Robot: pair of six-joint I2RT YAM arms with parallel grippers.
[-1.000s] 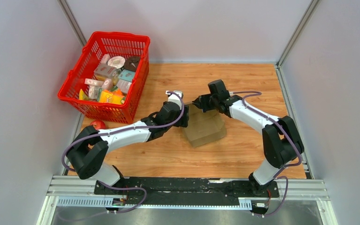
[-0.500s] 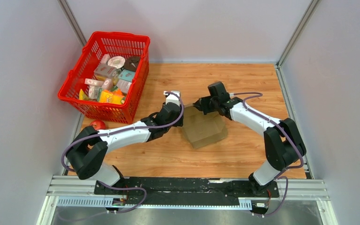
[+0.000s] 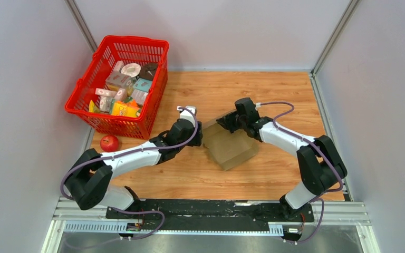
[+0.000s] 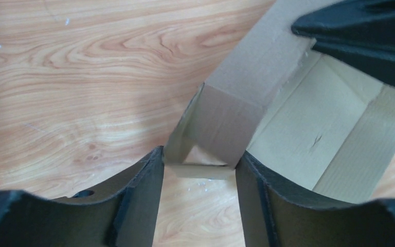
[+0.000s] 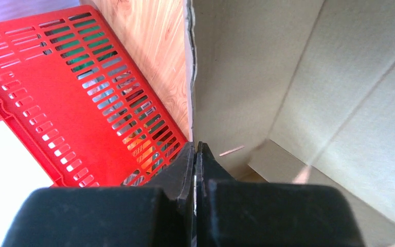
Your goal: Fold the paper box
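The end of the box's side gapes open around the small flap, so the robot's left gripper needs to open and pinch the side's corner (image 4: 259, 107) to press its layers together.
The paper box (image 3: 234, 147) is plain brown cardboard, partly folded, lying near the middle of the wooden table. My left gripper (image 3: 199, 134) is at the box's left corner. In the left wrist view its jaws (image 4: 199, 162) are open around a folded corner wall of the box (image 4: 226, 118), which fills the gap between them. My right gripper (image 3: 222, 122) is at the box's far left edge. In the right wrist view it (image 5: 195, 149) is shut on the thin upright edge of a box wall (image 5: 288, 77).
A red plastic basket (image 3: 92, 113) with several small printed packages stands at the back left, and also shows in the right wrist view (image 5: 56, 103). A red apple (image 3: 109, 143) lies by the basket's near corner. Grey walls enclose the table.
Both arms have lowered and moved toward me. The box has dropped flatter and turned slightly. The left arm's move uncovered the apple.
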